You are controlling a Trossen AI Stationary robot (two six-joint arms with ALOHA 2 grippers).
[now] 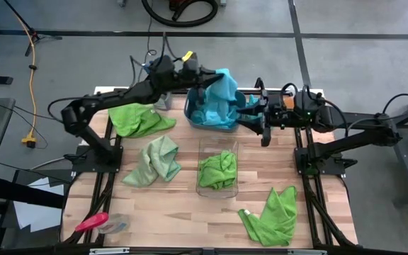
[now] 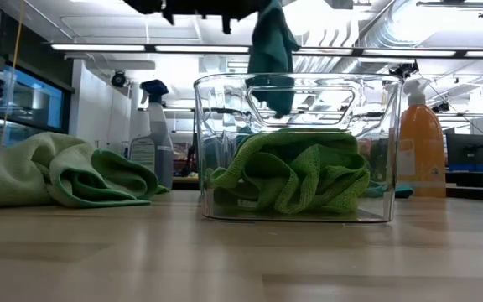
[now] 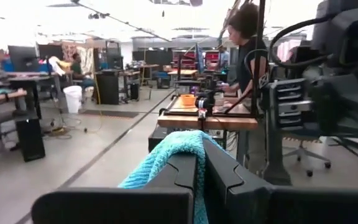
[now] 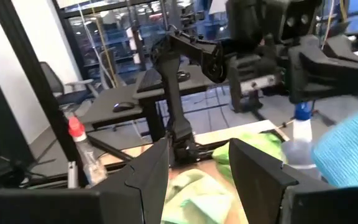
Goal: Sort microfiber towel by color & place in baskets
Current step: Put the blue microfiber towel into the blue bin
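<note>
The robot's left gripper needs to let go of the turquoise towel on top of the other turquoise cloth inside the teal tub (image 1: pixel 217 107).
My left gripper (image 1: pixel 207 79) is shut on a turquoise towel (image 1: pixel 223 88) above the teal tub (image 1: pixel 193 119) at the table's far middle; more turquoise cloth lies in the tub. In the low view that towel (image 2: pixel 272 50) hangs down behind the clear bin (image 2: pixel 376 92). The clear bin (image 1: pixel 202 145) holds a lime green towel (image 1: pixel 218 170). Other green towels lie flat on the table: one (image 1: pixel 140 119) left of the tub, a paler one (image 1: pixel 154 161), and one (image 1: pixel 271 216) near the right front. My right gripper (image 1: pixel 246 113) is open beside the tub's right wall, touching nothing. My left gripper pinches the turquoise towel between its two fingers (image 3: pixel 185 171), which reach in level from the table's left. A bunched fold (image 3: pixel 176 144) humps up past the fingertips. The rest hangs below the fingers over the tub; whether its lower end touches the cloth inside, I cannot tell.
Spray bottles stand at the far edge: a blue-capped one (image 2: pixel 149 134) and an orange one (image 2: pixel 422 134). A red-handled tool (image 1: pixel 91 222) lies at the near left corner. Bare wood shows along the near edge, between the tool and the front green towel.
</note>
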